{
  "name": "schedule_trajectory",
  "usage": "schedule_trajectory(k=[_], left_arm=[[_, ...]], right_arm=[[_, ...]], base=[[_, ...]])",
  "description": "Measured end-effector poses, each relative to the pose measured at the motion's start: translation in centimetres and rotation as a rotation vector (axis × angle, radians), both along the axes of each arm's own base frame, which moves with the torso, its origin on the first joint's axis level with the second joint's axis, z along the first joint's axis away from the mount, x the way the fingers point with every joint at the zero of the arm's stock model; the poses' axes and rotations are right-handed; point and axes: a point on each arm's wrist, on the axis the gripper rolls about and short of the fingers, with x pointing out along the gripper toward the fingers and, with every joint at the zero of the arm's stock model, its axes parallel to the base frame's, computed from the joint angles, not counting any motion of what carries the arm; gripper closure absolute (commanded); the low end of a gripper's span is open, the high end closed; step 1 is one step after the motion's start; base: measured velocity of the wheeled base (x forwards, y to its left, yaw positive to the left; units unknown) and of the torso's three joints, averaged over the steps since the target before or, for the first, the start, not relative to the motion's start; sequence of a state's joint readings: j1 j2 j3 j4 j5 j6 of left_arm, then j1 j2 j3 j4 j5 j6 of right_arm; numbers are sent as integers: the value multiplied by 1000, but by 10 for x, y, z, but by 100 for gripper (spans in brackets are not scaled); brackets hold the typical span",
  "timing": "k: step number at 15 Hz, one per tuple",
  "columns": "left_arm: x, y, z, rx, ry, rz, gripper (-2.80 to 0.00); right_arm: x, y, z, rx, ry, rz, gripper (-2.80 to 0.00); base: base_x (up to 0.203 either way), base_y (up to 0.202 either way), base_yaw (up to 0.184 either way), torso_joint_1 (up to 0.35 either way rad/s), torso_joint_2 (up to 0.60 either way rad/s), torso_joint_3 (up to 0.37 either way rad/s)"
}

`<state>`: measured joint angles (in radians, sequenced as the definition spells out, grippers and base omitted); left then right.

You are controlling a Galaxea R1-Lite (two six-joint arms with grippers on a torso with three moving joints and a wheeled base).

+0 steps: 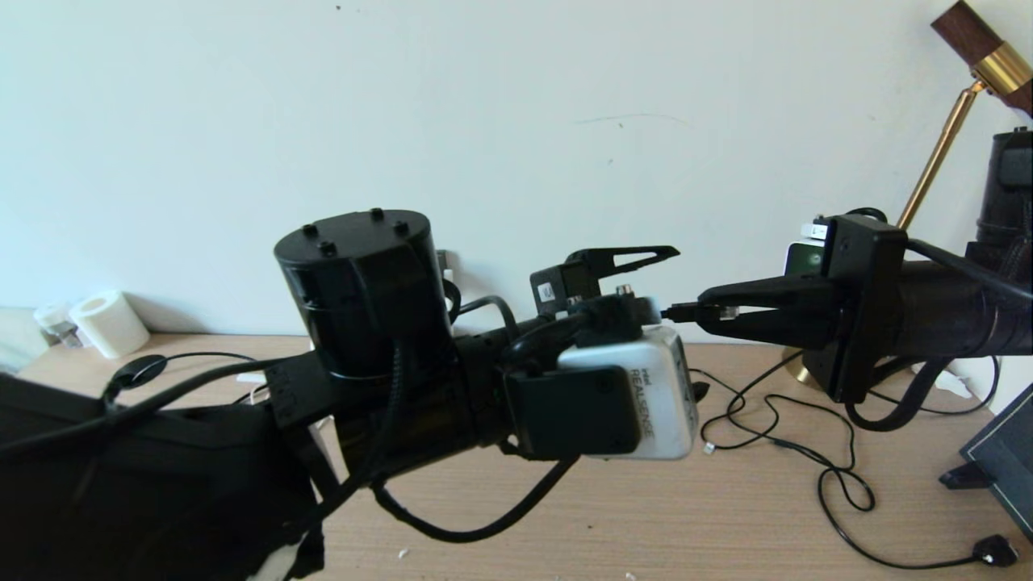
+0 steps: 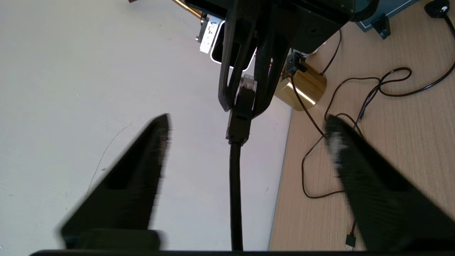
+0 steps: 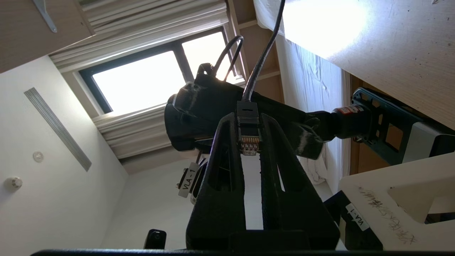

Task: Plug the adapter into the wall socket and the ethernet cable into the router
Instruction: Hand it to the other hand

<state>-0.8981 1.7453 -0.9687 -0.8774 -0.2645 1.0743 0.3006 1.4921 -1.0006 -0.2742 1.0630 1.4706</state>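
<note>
My right fingers cover the ethernet cable's clear plug, so next my left gripper should close on the plug's black back end (image 2: 239, 128).
My right gripper (image 1: 704, 311) is shut on the clear plug (image 3: 249, 137) of the ethernet cable (image 2: 235, 185), held in the air above the desk. The thick black cable runs from that plug straight back between the fingers of my left gripper (image 2: 247, 122). That gripper (image 1: 671, 303) is open wide and faces the right gripper tip to tip. Its fingers (image 2: 142, 160) stand well clear of the cable on both sides. The adapter, the wall socket and the router are out of view or hidden behind my left arm.
On the wooden desk (image 1: 565, 524) lie thin black cables (image 1: 839, 476) ending in a black plug (image 1: 994, 551). A brass lamp base (image 2: 302, 85) stands by the wall behind the right gripper. A dark stand (image 1: 1005, 460) is at far right, a paper roll (image 1: 109, 323) at far left.
</note>
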Motion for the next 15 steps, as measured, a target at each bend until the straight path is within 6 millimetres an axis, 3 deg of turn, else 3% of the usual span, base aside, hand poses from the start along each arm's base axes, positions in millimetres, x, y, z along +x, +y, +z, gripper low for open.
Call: schedule_trajectory(k=[15], left_arm=[[-2,-3,-1,0,4,-10,0]], right_arm=[[-2,2,-1,-1,1,6,0]], base=[[0,0,0,0,0,0]])
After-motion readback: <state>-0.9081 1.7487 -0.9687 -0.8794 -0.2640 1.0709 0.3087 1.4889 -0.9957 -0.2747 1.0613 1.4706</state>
